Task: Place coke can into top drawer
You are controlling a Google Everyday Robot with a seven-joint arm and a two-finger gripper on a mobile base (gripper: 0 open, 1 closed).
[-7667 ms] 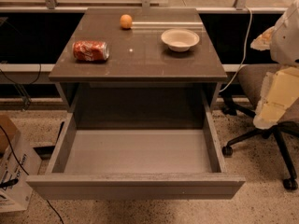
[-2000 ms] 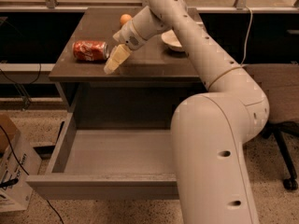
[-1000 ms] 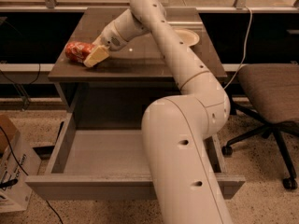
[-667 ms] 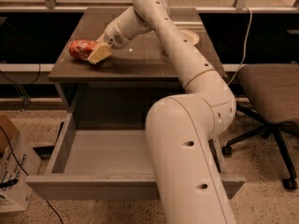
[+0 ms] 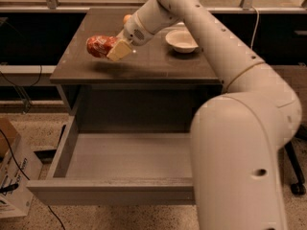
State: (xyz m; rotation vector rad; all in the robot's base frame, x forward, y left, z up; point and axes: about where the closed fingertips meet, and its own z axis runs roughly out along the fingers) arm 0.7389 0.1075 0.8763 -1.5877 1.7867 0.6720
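My gripper will release the coke can on the grey bottom near the middle of the top drawer [image 5: 131, 149].
The red coke can [image 5: 99, 46] is held on its side in my gripper [image 5: 116, 50], lifted a little above the left part of the cabinet top [image 5: 158, 63]; its shadow lies on the surface below. The gripper's fingers are shut on the can's right end. The top drawer [image 5: 129, 156] is pulled fully open below and in front of the cabinet, its flat grey bottom bare. My white arm reaches in from the lower right and hides the drawer's right side.
A white bowl [image 5: 181, 40] stands on the right of the cabinet top. A small orange fruit [image 5: 126, 19] peeks out behind my wrist. A cardboard box [image 5: 12, 176] and cables lie on the floor at left. A chair base [image 5: 295, 176] is at right.
My gripper closed on the can where it lay at the cabinet's left, then lifted it off the surface and carried it slightly right and toward the front.
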